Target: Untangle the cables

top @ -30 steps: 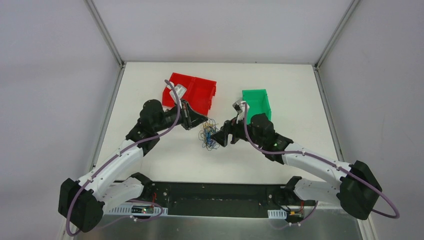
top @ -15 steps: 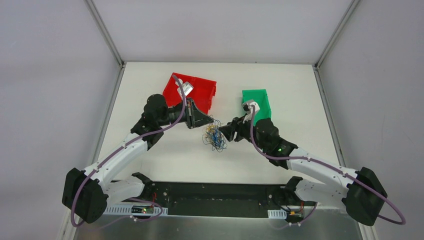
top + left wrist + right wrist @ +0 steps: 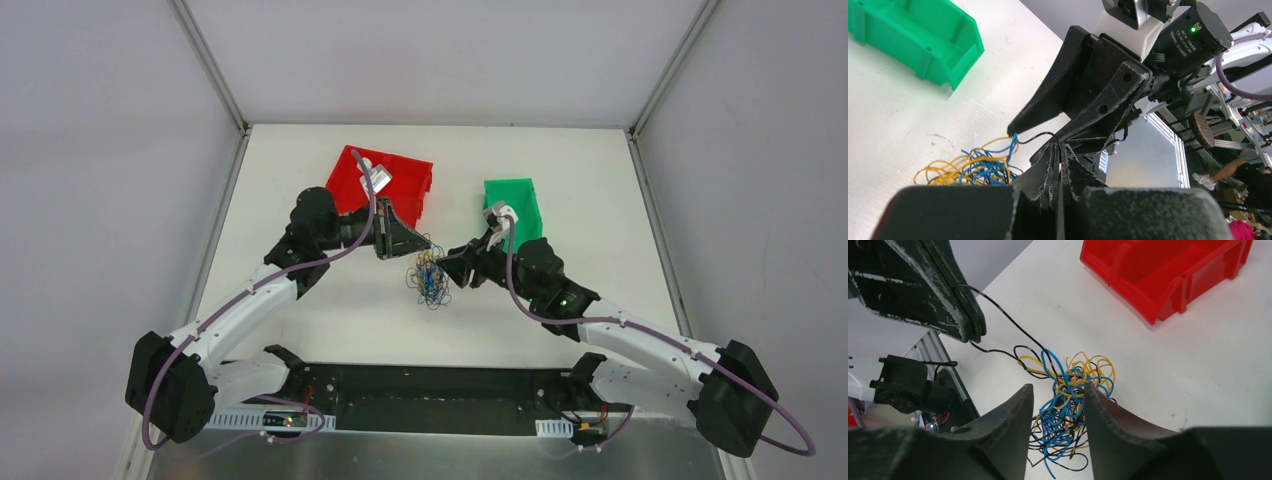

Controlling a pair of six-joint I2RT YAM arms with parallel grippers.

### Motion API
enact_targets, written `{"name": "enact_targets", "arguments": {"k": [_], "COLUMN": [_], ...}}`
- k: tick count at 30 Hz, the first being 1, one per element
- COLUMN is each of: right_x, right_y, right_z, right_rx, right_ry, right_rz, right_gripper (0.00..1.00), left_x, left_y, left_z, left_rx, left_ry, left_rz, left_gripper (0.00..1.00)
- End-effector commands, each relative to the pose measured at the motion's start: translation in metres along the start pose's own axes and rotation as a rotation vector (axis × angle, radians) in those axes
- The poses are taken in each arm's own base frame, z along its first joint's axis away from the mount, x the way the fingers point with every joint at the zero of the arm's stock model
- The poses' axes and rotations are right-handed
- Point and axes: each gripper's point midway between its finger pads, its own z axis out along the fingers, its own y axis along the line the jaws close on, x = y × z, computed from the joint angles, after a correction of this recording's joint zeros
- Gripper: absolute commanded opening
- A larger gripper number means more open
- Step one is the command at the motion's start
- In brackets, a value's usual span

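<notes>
I should open my right gripper, as its fingertips straddle the mixed tangle, then take just a blue loop [image 3: 1044,354] and pull it away from the black wire.
The cables [image 3: 430,280] are a small tangle of yellow, blue and black wires [image 3: 1070,390] on the white table between the two arms. My left gripper [image 3: 412,243] is shut on one black wire [image 3: 1003,315] that runs down into the tangle. In the left wrist view its jaws [image 3: 1059,150] are pressed together on that wire. My right gripper [image 3: 1058,390] straddles the tangle from the right, jaws partly apart. The wires sit between its fingers, with a gap at the left finger [image 3: 1020,402]. From the left wrist the tangle [image 3: 968,167] lies under the right gripper [image 3: 1020,137].
A red bin [image 3: 392,160] stands behind the left gripper and a green bin [image 3: 512,188] behind the right one. The black base plate [image 3: 430,385] runs along the table's near edge. Grey walls enclose the table.
The right gripper has moved to the right and its jaws have narrowed. The left gripper has shifted right with the black wire. The tangle has drifted slightly right.
</notes>
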Motion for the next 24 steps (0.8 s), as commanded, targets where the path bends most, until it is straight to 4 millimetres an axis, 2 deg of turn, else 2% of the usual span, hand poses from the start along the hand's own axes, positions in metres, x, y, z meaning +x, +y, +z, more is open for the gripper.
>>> {"name": "enact_targets", "arguments": {"k": [1, 4, 8, 9, 10, 11, 17, 21, 24], "right_x": [-0.014, -0.014, -0.014, -0.014, -0.015, -0.016, -0.023, -0.032, -0.038], "right_y": [0.023, 0.025, 0.029, 0.030, 0.028, 0.027, 0.023, 0.015, 0.013], "right_z": [-0.001, -0.002, -0.003, -0.003, -0.003, -0.004, -0.010, -0.017, -0.023], "right_rx": [-0.112, -0.122, -0.141, -0.143, -0.134, -0.127, -0.100, -0.049, -0.036], "right_ry": [-0.032, -0.028, -0.024, -0.024, -0.028, -0.035, -0.070, -0.113, -0.144], "right_rz": [-0.033, -0.033, -0.027, -0.025, -0.023, -0.023, -0.035, -0.044, -0.051], "right_gripper": [0.38, 0.21, 0.17, 0.21, 0.35, 0.41, 0.45, 0.61, 0.68], "left_x": [-0.021, -0.021, -0.022, -0.022, -0.021, -0.021, -0.020, -0.019, -0.019], "left_y": [-0.030, -0.030, -0.030, -0.029, -0.030, -0.029, -0.031, -0.033, -0.033], "left_z": [0.002, 0.003, 0.002, 0.003, 0.003, 0.003, 0.004, 0.004, 0.004], "left_rx": [0.100, 0.097, 0.095, 0.095, 0.097, 0.098, 0.111, 0.117, 0.118], "left_ry": [-0.029, -0.032, -0.036, -0.035, -0.032, -0.029, -0.019, -0.015, -0.014], "left_rz": [0.073, 0.077, 0.080, 0.079, 0.077, 0.076, 0.073, 0.074, 0.075], "left_gripper": [0.00, 0.00, 0.00, 0.00, 0.00, 0.00, 0.00, 0.00, 0.00]}}
